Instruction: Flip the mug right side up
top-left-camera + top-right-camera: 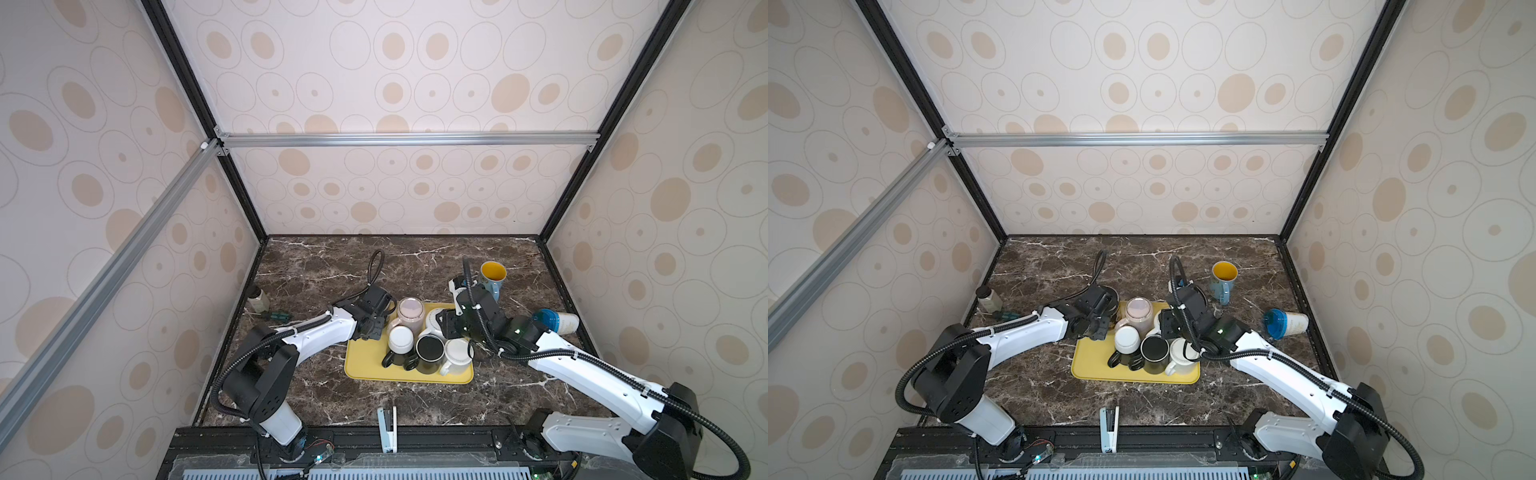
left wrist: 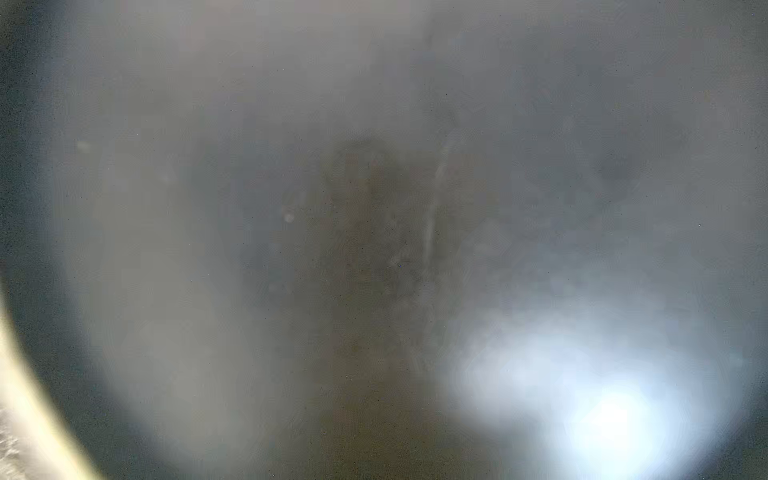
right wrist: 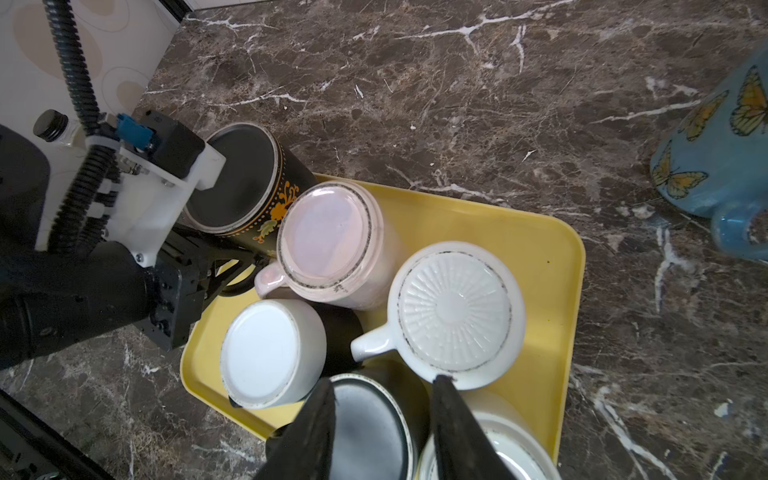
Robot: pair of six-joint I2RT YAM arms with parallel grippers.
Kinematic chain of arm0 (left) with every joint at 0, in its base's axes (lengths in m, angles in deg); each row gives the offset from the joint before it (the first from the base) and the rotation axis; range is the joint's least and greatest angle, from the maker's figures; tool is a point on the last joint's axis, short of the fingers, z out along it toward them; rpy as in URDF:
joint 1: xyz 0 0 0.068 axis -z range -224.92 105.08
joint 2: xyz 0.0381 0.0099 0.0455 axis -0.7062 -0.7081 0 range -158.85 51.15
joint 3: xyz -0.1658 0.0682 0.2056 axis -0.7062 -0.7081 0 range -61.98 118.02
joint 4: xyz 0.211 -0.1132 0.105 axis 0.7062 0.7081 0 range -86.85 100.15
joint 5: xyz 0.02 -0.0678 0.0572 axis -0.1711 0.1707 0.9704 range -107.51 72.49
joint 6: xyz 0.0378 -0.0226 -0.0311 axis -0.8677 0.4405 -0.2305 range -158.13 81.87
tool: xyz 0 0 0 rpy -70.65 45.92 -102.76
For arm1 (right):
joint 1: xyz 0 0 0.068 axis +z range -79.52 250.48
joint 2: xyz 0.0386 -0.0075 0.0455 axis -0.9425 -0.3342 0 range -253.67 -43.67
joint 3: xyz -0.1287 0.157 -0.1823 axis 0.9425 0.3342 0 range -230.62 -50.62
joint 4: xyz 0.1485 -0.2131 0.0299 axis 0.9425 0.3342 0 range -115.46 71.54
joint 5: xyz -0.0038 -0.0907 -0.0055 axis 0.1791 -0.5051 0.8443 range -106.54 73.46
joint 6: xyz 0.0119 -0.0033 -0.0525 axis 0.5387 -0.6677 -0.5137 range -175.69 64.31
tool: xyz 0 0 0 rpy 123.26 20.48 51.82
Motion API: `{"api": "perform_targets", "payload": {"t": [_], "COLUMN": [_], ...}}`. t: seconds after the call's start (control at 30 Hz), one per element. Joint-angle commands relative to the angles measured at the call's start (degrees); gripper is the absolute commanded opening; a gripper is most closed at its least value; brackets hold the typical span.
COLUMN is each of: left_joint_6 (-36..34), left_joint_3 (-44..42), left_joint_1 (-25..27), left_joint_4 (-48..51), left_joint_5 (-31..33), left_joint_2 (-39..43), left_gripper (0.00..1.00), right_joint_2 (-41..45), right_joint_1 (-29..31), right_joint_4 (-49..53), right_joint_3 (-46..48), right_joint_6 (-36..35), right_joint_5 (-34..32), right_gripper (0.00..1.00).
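Observation:
My right gripper needs to next grab the black handle (image 3: 247, 281) of the mug with orange flowers, because my left gripper needs to hand the mug over.
Several mugs stand upside down on a yellow tray (image 1: 365, 365) (image 3: 548, 257). A black mug with orange flowers (image 3: 249, 174) sits bottom up at the tray's back left corner. My left gripper (image 3: 255, 262) (image 1: 383, 327) reaches over it, fingers closed together at its black handle. The left wrist view is only a grey blur. Beside it are a pink mug (image 3: 328, 241) (image 1: 410, 311), a white ribbed mug (image 3: 455, 311) and a white-bottomed mug (image 3: 266, 353). My right gripper (image 3: 386, 390) hangs open above a plain black mug (image 3: 370, 428) (image 1: 430, 349), gripping nothing.
A blue butterfly mug (image 1: 493, 276) (image 3: 723, 166) stands upright behind the tray to the right. A blue-lidded cup (image 1: 557, 321) lies on its side at the right wall. A small bottle (image 1: 258, 300) and a green tool (image 1: 276, 316) are at the left, a stapler (image 1: 387, 428) at the front edge.

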Motion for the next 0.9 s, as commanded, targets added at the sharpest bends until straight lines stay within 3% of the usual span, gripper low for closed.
{"api": "perform_targets", "payload": {"t": [0.0, 0.4, 0.87], "left_joint_6": [-1.5, -2.9, -5.5], "left_joint_3": [2.5, 5.9, 10.8], "left_joint_1": [-0.5, -0.6, -0.7], "left_joint_4": [-1.1, -0.2, 1.6], "left_joint_5": [5.8, 8.3, 7.2], "left_joint_2": [3.1, 14.0, 17.6], "left_gripper": [0.0, 0.0, 0.0], "right_joint_2": [-0.4, -6.1, -8.0], "right_joint_1": [-0.1, 0.0, 1.0], "right_joint_4": [-0.4, 1.9, 1.7], "right_joint_3": [-0.4, -6.9, -12.6], "right_joint_6": [0.9, -0.7, -1.4], "right_joint_5": [1.4, 4.4, 6.3], "right_gripper": [0.4, 0.38, 0.36]}}
